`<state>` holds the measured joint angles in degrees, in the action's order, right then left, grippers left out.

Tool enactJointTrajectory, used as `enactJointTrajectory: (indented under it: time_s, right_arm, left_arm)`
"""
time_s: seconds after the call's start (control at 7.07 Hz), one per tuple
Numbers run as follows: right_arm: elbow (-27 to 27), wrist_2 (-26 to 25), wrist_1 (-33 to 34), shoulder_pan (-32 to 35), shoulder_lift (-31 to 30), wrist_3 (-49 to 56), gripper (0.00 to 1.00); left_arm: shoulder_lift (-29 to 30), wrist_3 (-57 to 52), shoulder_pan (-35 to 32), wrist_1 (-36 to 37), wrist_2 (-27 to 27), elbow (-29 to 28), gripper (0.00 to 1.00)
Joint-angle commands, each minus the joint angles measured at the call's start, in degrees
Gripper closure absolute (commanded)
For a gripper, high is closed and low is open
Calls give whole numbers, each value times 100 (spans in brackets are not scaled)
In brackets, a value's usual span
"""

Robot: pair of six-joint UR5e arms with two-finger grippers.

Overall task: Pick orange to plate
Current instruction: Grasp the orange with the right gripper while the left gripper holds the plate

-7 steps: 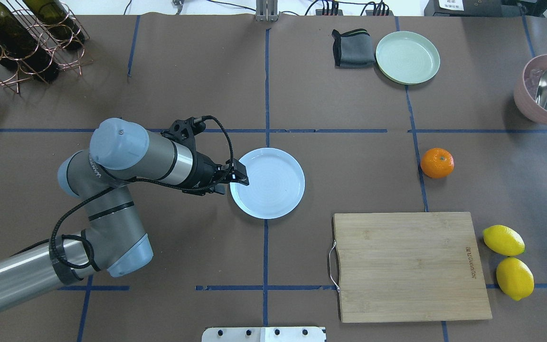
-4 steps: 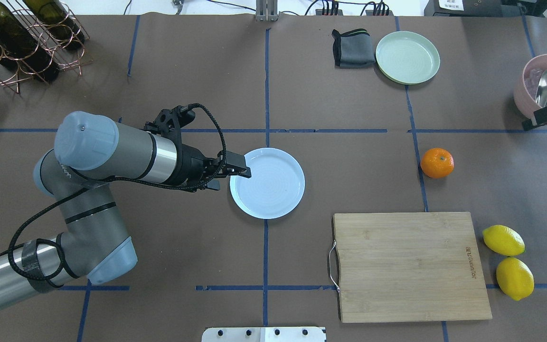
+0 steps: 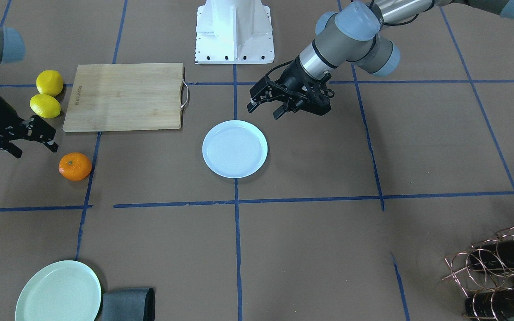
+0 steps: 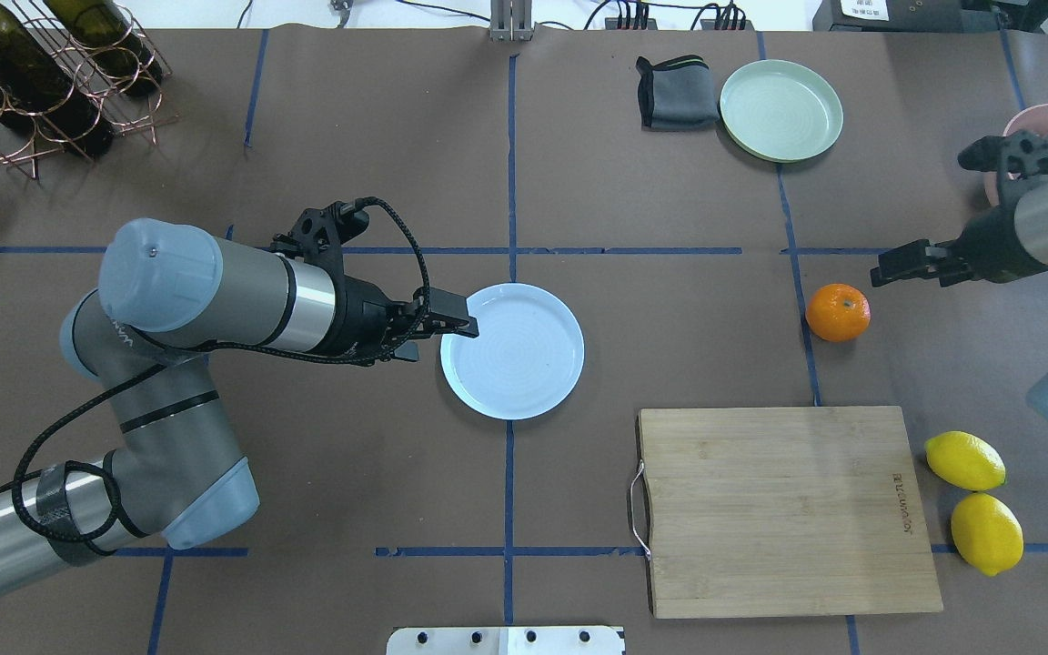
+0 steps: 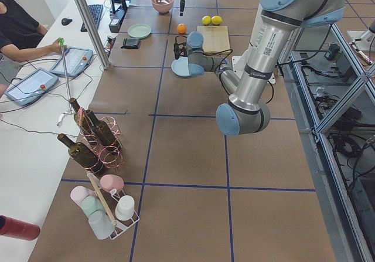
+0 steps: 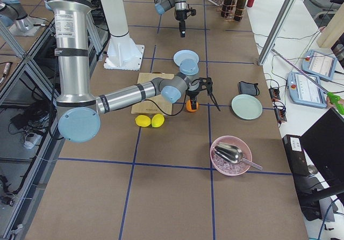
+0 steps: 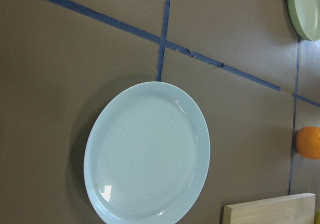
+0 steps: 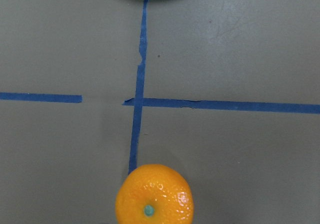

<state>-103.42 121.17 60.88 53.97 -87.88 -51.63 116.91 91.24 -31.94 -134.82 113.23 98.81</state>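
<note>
Next, my right gripper goes to the orange's sides [image 3: 76, 165] [image 8: 154, 198] and closes there, because the orange belongs on the glossy white plate.
The orange [image 4: 838, 312] rests on the brown table at the right, also low in the right wrist view [image 8: 154, 196]. My right gripper [image 4: 888, 271] hangs just beyond it, slightly to its right, open and empty; in the front view its fingers [image 3: 16, 154] stand spread above the orange [image 3: 75, 166]. The glossy white plate [image 4: 512, 350] lies empty at the table's middle. My left gripper [image 4: 451, 332] hovers at the plate's left rim, open, holding nothing; the front view shows it [image 3: 266, 109] apart from the plate [image 3: 234, 149]. Neither wrist view shows its own fingers.
A wooden cutting board [image 4: 788, 509] lies near the front right, with two lemons [image 4: 965, 459] beside it. A mint-green plate [image 4: 780, 109] and grey cloth [image 4: 677, 91] sit at the back. A pink bowl with a scoop [image 6: 231, 154] stands far right, a wine rack [image 4: 42, 73] back left.
My right arm has come in from the right edge and reached toward the orange. My left arm rose a little, its gripper still at the plate's rim.
</note>
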Motion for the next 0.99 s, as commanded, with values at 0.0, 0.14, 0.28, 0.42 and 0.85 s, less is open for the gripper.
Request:
enactJointTrajectory:
  time_s: [0.0, 0.14, 0.28, 0.42, 0.85]
  right_arm:
    - [76, -610, 709, -404, 470, -426, 0]
    - [94, -778, 1080, -518, 665, -427, 0]
    - [242, -797, 1066, -545, 693, -436, 0]
    - [322, -797, 1066, -554, 693, -427, 0]
    - [507, -797, 1022, -703, 702, -436, 0]
  left_arm:
    - [-2, -1, 4, 0, -55, -2, 8]
    - [-2, -1, 12, 0, -90, -11, 8]
    - [-2, -10, 12, 0, -90, -19, 8]
    - [-2, -18, 12, 0, -90, -54, 8]
    - [7, -45, 12, 0, -240, -63, 8]
